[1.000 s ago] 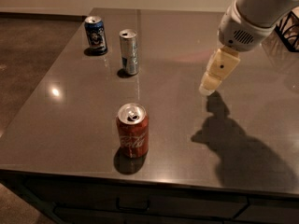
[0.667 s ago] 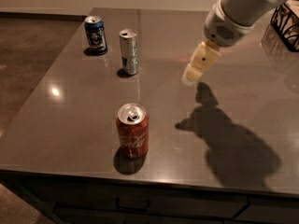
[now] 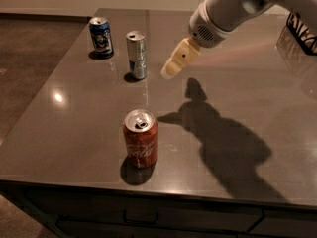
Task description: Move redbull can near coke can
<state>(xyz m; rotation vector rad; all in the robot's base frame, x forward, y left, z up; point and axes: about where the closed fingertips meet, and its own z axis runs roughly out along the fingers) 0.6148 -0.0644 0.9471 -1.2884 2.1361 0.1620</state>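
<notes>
The robot's gripper will next move to the redbull can's upper half (image 3: 136, 45), just below the can's top, and close there.
The redbull can (image 3: 136, 54) is slim and silver with blue markings, standing upright toward the back left of the table (image 3: 237, 83). The coke can (image 3: 140, 138) is red with white script and an opened silver top, standing upright near the front edge. My gripper (image 3: 176, 61) hangs above the table just right of the redbull can, a little apart from it, and far behind the coke can. It holds nothing that I can see.
A wider dark blue can (image 3: 101, 36) stands at the back left, behind the redbull can. A dark wire rack (image 3: 302, 31) sits at the right edge. The arm's shadow falls on the table's right half.
My gripper has moved left across the table, from the right side to just beside the redbull can. The cans have not moved.
</notes>
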